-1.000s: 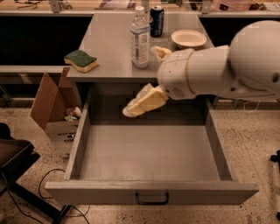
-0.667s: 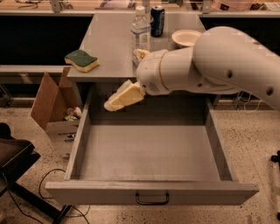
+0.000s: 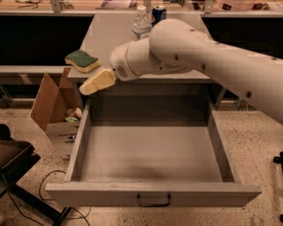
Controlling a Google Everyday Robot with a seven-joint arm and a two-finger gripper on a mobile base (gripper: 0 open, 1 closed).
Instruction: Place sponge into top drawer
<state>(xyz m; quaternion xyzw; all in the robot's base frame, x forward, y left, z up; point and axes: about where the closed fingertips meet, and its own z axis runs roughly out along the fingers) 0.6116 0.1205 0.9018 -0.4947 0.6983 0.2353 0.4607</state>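
The robot's gripper should next go to the sponge's near end [image 3: 90, 65], next to the front edge of the countertop, and close there.
The sponge [image 3: 82, 61], dark green on top with a yellow base, lies on the front left corner of the grey countertop [image 3: 110, 39]. My pale yellow gripper [image 3: 95, 84] hangs just below and to the right of the sponge, over the drawer's back left corner, not touching it. The top drawer [image 3: 152, 194] is pulled wide open below the counter, with nothing inside, and has a dark handle [image 3: 153, 201] at the front's centre. My white arm [image 3: 199, 53] reaches in from the right.
A water bottle [image 3: 140, 23] stands near the front edge of the counter behind my arm, and a dark can [image 3: 159, 12] farther back. An open cardboard box [image 3: 53, 106] sits on the floor left of the drawer. A black chair base [image 3: 15, 163] is at the lower left.
My arm has swung left, carrying the gripper from above the middle of the drawer to its back left corner, close under the sponge. The sponge has not moved.
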